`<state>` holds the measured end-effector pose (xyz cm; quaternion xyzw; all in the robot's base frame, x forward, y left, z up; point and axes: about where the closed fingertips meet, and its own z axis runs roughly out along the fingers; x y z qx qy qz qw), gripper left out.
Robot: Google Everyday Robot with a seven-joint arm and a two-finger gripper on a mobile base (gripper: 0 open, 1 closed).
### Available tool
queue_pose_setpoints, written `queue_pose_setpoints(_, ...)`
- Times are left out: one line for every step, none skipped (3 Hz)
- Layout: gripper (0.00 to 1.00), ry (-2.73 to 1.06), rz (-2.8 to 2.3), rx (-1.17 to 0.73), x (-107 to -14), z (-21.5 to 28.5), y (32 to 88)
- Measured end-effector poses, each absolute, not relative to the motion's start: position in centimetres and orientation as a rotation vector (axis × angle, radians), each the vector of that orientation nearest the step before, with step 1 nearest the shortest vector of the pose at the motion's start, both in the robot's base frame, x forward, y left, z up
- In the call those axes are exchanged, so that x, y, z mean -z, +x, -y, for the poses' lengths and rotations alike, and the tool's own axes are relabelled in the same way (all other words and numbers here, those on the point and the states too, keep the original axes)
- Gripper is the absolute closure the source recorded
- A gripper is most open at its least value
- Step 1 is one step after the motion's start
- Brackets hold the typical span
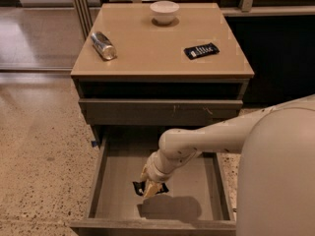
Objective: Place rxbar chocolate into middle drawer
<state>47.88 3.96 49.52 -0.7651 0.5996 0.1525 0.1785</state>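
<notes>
Next, I let go of the rxbar chocolate with my gripper on the middle drawer's flat bottom (154, 194), a little behind the drawer's front side.
The rxbar chocolate (139, 187), a small black-wrapped bar, is pinched in my gripper (151, 187), which is shut on it. The gripper reaches down into the open middle drawer (113, 200), a wide shallow grey-brown box pulled out below the closed top drawer. The bar hangs just above the drawer's flat bottom, near its front centre, and the tan fingers (153, 188) cover part of it. I cannot tell whether it touches the bottom. My pale arm (206, 136) comes in from the right.
The closed drawer front (123, 111) above has pale scratch marks. On the cabinet top (147, 43) lie a similar dark blue bar (202, 50), a silver can (103, 45) on its side and a white bowl (164, 11). Speckled floor lies to the left.
</notes>
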Motion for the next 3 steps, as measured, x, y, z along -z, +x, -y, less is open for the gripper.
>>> queue_pose_setpoints(1.00, -2.074, -1.787, -0.402, -44.3, -4.3, 48.7)
queue_pose_setpoints(1.00, -2.064, -1.800, -0.418, -43.9, -4.2, 48.8)
queue_pose_setpoints(1.00, -1.966, -1.855, -0.426, -41.3, -3.2, 49.9)
